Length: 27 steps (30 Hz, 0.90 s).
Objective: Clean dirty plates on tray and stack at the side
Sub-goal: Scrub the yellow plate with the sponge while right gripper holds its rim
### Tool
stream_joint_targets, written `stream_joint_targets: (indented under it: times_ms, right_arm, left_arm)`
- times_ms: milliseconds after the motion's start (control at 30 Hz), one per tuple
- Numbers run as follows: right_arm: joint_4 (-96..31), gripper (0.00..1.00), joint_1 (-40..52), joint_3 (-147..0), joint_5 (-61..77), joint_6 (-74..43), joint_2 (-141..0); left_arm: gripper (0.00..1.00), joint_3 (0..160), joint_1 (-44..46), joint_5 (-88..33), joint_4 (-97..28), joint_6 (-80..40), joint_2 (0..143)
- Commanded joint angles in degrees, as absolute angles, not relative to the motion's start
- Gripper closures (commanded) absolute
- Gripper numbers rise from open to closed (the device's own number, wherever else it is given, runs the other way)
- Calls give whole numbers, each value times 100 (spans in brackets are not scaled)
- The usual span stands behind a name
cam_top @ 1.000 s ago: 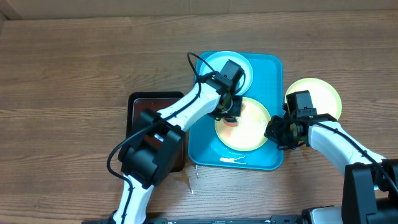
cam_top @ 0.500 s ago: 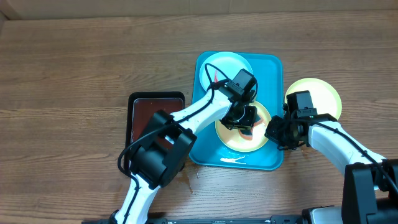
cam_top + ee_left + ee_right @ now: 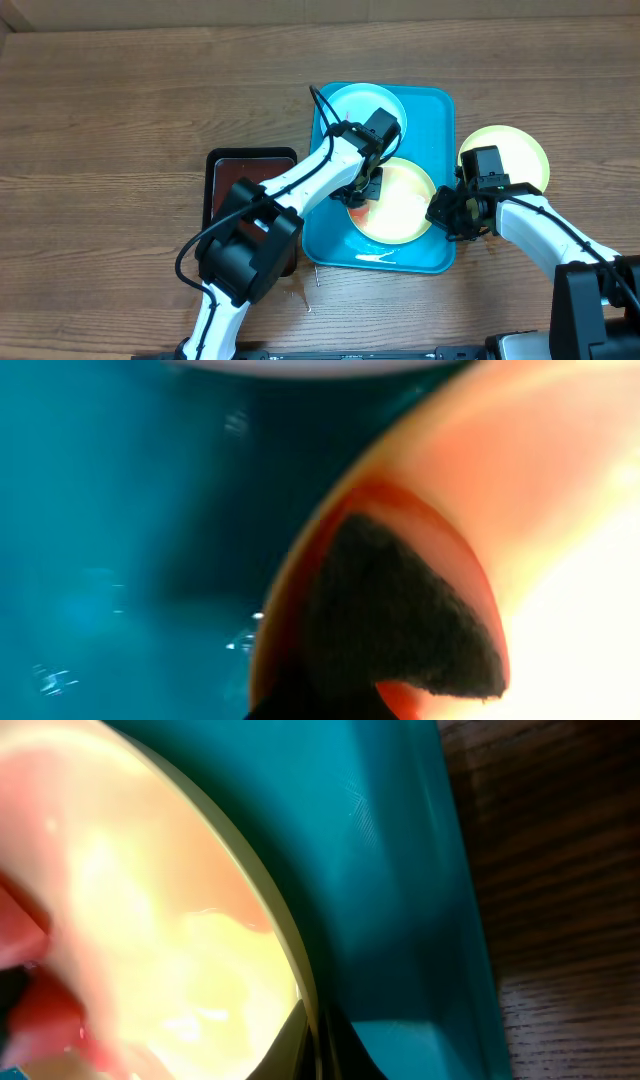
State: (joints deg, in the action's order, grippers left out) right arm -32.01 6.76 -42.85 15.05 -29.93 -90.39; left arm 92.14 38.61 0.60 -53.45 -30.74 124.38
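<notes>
Next, my left gripper lets go of the sponge around the middle of the dark brown tray [image 3: 246,225], beside the blue tray.
The blue tray [image 3: 330,235] holds a pale blue-white plate [image 3: 352,104] at its far end and a yellow-green-rimmed plate [image 3: 400,205] in the middle. My left gripper [image 3: 364,186] is shut on a dark sponge [image 3: 400,620] pressed on that plate's left edge, where red sauce [image 3: 420,695] is smeared. My right gripper [image 3: 447,216] is shut on the same plate's right rim [image 3: 305,1010], holding it in the tray [image 3: 400,900]. A second yellow-green-rimmed plate [image 3: 515,155] lies on the table to the right of the tray.
A smaller dark brown tray [image 3: 232,178] lies left of the blue tray, partly under my left arm. A wet streak [image 3: 375,257] lies on the blue tray's near edge. Wooden table [image 3: 560,870] surrounds everything.
My left gripper slid the sponge from the plate's middle back to its left edge, after sweeping right earlier. The right gripper and the plates have not moved.
</notes>
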Motion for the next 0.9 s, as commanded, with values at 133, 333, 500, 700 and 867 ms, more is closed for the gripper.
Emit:
stream_joint_targets:
  times_ms: [133,333,500,700,867]
  right_arm:
    - [-3179,96,657,-4359,1380,-3024,-9061]
    - [-3203,96,659,-4357,1361,-3000,-9061]
    - [-3201,96,666,-4357,1358,-3000,-9061]
    - [-3205,96,668,-4357,1361,-3000,-9061]
    - [-3223,96,668,-4357,1361,-2998,-9061]
  left_arm:
    - [96,9089,3675,1238,-5494,-3192,12737]
    - [96,9089,3677,-130,-4923,-3065,12737]
    - [96,9089,3719,-1745,-4121,-3061,12737]
    - [95,9083,3972,-1798,-3743,-3020,12770]
    - [95,9083,4134,-1850,-3745,-3020,12916]
